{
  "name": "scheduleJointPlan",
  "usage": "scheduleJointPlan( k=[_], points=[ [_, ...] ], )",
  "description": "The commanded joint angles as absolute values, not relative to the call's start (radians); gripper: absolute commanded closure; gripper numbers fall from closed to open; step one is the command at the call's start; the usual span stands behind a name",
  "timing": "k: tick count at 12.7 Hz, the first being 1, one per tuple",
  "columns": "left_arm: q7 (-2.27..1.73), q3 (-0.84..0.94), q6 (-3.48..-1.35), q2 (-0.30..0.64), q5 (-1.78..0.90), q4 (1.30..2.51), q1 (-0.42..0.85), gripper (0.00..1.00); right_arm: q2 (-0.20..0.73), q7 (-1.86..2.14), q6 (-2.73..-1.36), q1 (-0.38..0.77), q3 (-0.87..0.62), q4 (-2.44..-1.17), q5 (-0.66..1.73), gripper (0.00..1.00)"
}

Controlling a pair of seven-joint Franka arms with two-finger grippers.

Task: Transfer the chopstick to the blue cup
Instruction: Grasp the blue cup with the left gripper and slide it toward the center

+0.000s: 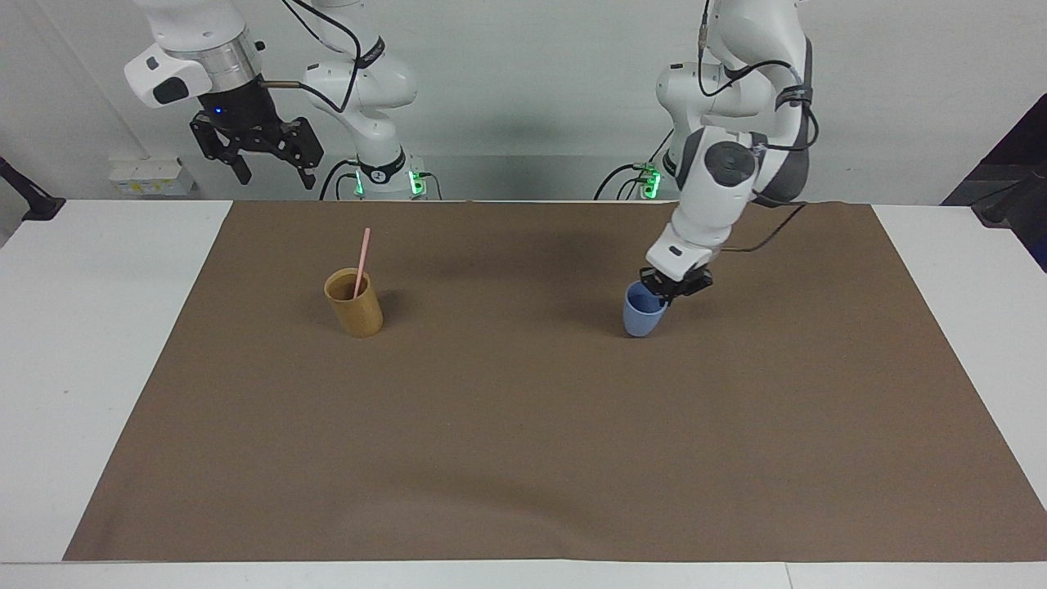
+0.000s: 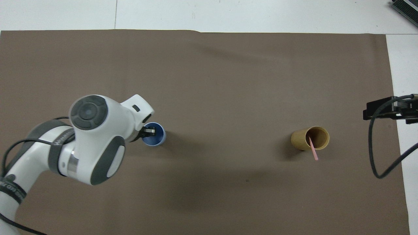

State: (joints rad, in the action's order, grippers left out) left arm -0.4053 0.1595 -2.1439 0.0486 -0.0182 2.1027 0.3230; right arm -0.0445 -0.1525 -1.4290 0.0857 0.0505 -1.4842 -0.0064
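Note:
My right gripper will move to the pink chopstick next, and it should close on its exposed part (image 2: 314, 152), just above the rim of the tan cup.
The pale pink chopstick (image 1: 361, 262) (image 2: 313, 151) stands slanted in the tan bamboo-like cup (image 1: 354, 303) (image 2: 310, 138) toward the right arm's end of the table. The blue cup (image 1: 642, 312) (image 2: 157, 139) sits tilted near the table's middle, its base about at the brown mat. My left gripper (image 1: 674, 286) (image 2: 149, 131) is shut on the cup's rim, on the side nearer the left arm's end of the table. My right gripper (image 1: 270, 159) hangs open, high over the mat's edge at its own end of the table, waiting.
A brown mat (image 1: 532, 425) (image 2: 209, 81) covers most of the white table. The right arm's black cable loop (image 2: 380, 153) shows at the overhead view's edge.

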Motion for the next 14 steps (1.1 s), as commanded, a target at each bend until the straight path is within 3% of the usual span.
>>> scheduleJointPlan(
  k=[1, 7, 9, 14],
  points=[
    [-0.507, 0.137, -2.164, 0.031, -0.021, 2.103, 0.417, 1.00, -0.057, -0.135, -1.419, 0.077, 0.052, -1.491, 0.015, 0.00],
    [-0.525, 0.138, -2.151, 0.041, -0.023, 2.109, 0.448, 1.00, -0.057, -0.127, -1.413, 0.061, 0.064, -1.493, 0.014, 0.00],
    [-0.525, 0.138, -2.146, 0.037, -0.023, 2.117, 0.446, 0.97, -0.101, -0.141, -1.463, 0.057, 0.066, -1.579, 0.014, 0.00],
    [-0.529, 0.138, -2.148, 0.038, -0.025, 2.112, 0.443, 0.32, -0.123, -0.198, -1.601, 0.074, 0.054, -1.739, 0.012, 0.00]
  ],
)
